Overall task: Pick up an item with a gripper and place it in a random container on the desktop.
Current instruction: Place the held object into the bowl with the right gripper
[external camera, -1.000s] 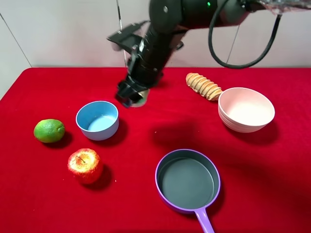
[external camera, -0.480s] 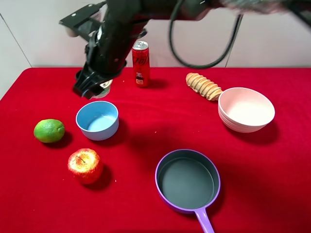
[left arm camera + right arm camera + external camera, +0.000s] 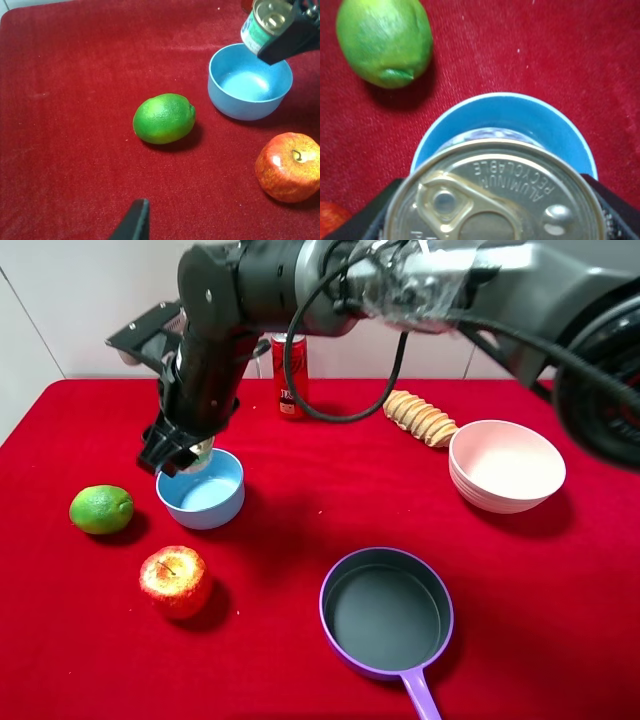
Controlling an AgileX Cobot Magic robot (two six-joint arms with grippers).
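Note:
Next, my right gripper releases the small tin can inside the light blue bowl [image 3: 208, 493] [image 3: 502, 172], next to the lime.
My right gripper [image 3: 182, 454] reaches across to the left side of the red desktop [image 3: 300, 520] and is shut on the small tin can [image 3: 200, 450]. It holds the can just above the far rim of the light blue bowl [image 3: 205, 512]. In the right wrist view the can's silver pull-tab lid [image 3: 495, 195] fills the foreground, with the bowl's rim [image 3: 505, 100] beneath it. The left wrist view shows the can [image 3: 265, 22] tilted over the bowl [image 3: 245, 107]. Of my left gripper only one black fingertip [image 3: 135, 220] shows.
A lime [image 3: 101, 508] and a red apple [image 3: 176, 581] lie left of and in front of the bowl. A tall red soda can [image 3: 290, 375] stands at the back. A bread roll [image 3: 418, 417], pink bowl [image 3: 506, 465] and purple pan [image 3: 386, 612] lie to the right.
My right gripper has carried the tin can from the back middle leftward and down, to just above the blue bowl. The red soda can came into view.

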